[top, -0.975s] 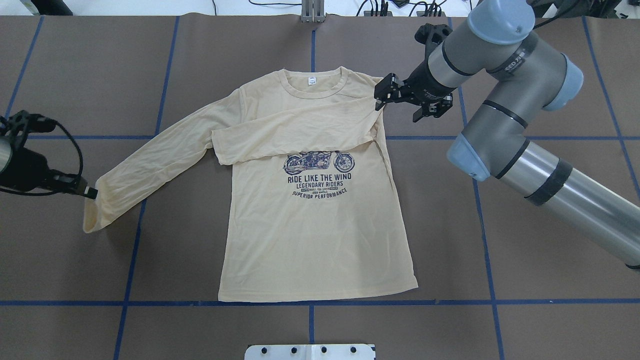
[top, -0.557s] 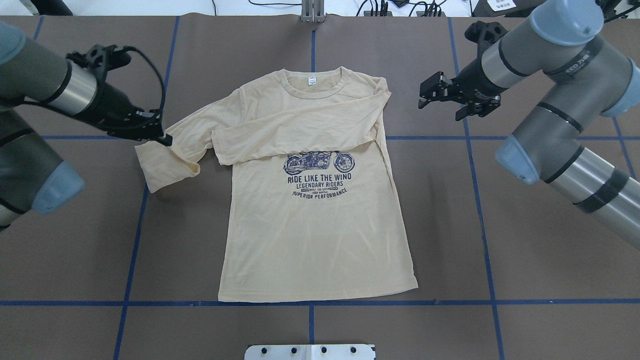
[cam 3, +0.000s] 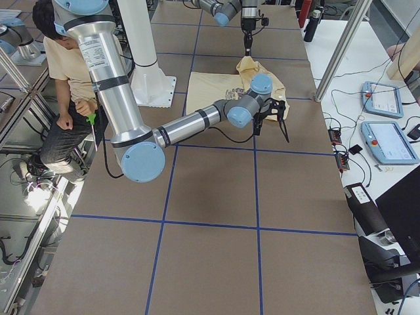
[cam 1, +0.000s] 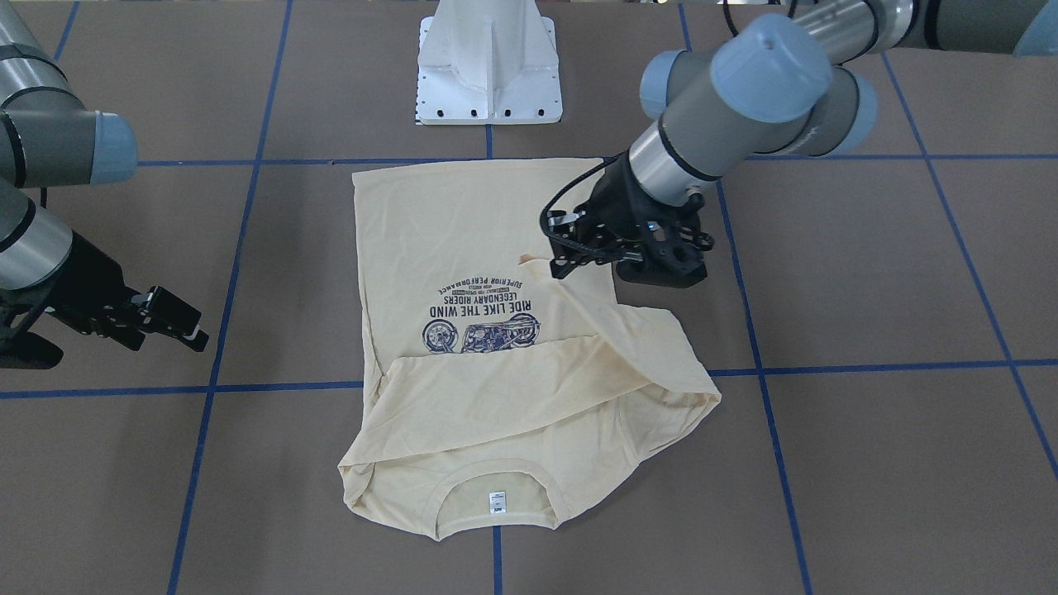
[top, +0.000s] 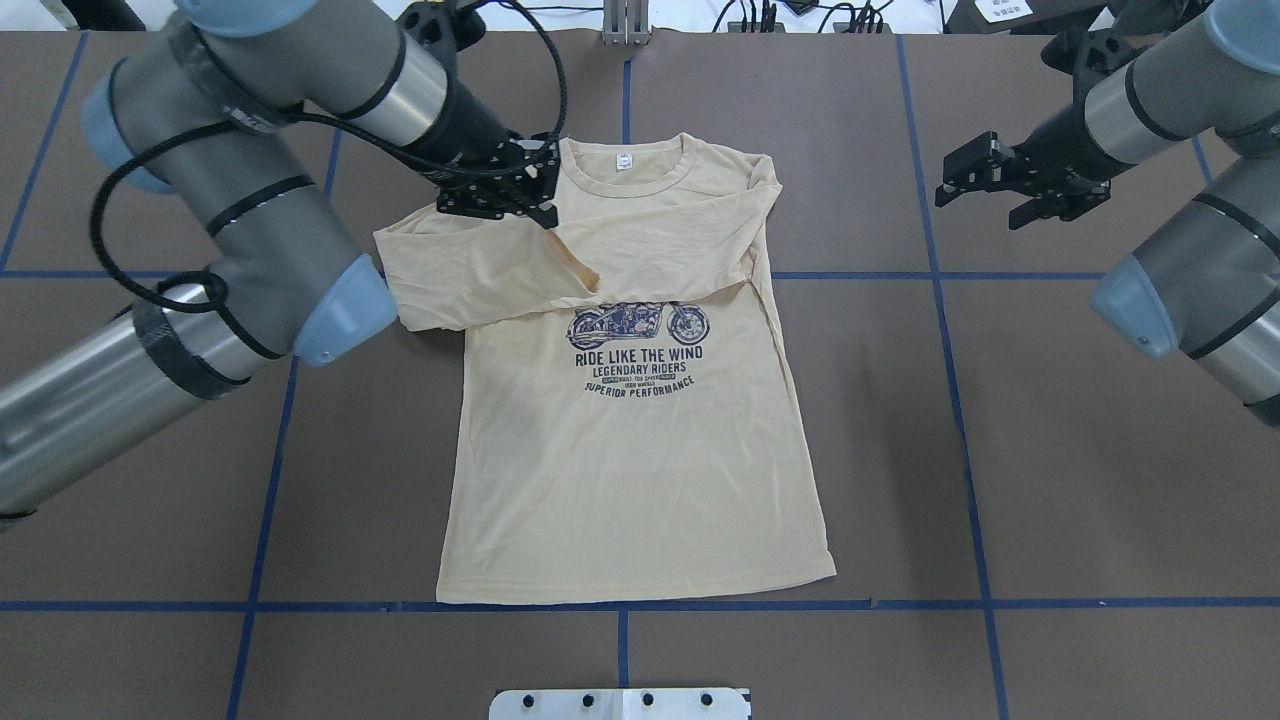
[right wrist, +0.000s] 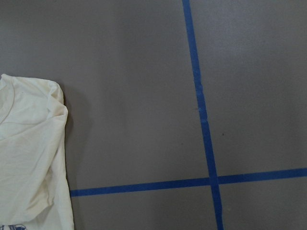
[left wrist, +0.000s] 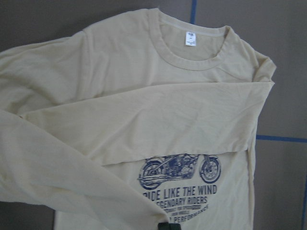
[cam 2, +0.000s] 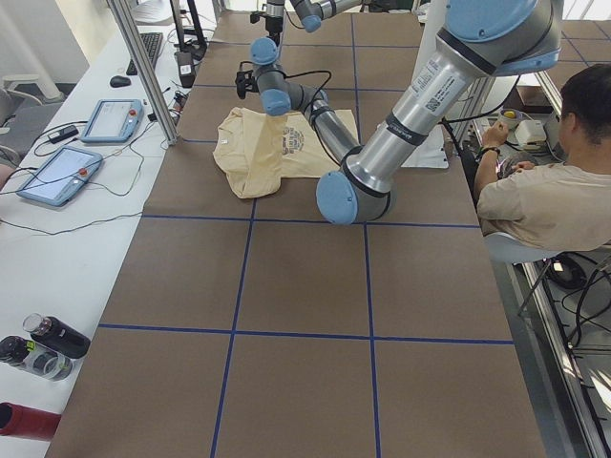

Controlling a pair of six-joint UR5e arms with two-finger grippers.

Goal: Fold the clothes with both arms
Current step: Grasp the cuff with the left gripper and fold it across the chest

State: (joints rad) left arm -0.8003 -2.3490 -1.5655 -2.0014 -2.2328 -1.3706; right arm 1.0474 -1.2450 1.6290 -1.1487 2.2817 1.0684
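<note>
The robot's left gripper will release the sleeve's cuff beside the motorcycle print, at the shirt's side edge point(cam 1: 378, 319) point(left wrist: 246, 182) facing the right gripper.
The cream-yellow long-sleeved shirt point(top: 640, 470) lies face up on the brown table, collar at the far side and print showing. One sleeve is folded flat across its chest point(left wrist: 158, 124). My left gripper point(top: 540, 205) hangs over the shirt's upper left chest, shut on the cuff of the other sleeve point(cam 1: 541, 268). That sleeve rises from the shoulder in a loose drape point(cam 1: 653, 347). My right gripper point(top: 985, 188) stands open with nothing in it, well clear of the shirt's right shoulder point(right wrist: 33, 134). In the front-facing view it point(cam 1: 178, 322) hovers above bare table.
The white pedestal base point(cam 1: 488, 66) stands at the robot's edge of the table. Blue tape lines point(top: 960, 420) grid the brown surface. A seated person point(cam 2: 544, 191) and a side bench with tablets point(cam 2: 57, 172) flank the table.
My left gripper has carried the sleeve cuff from the table's far left up and across onto the shirt's chest. The right gripper has drawn away from the shoulder to the right.
</note>
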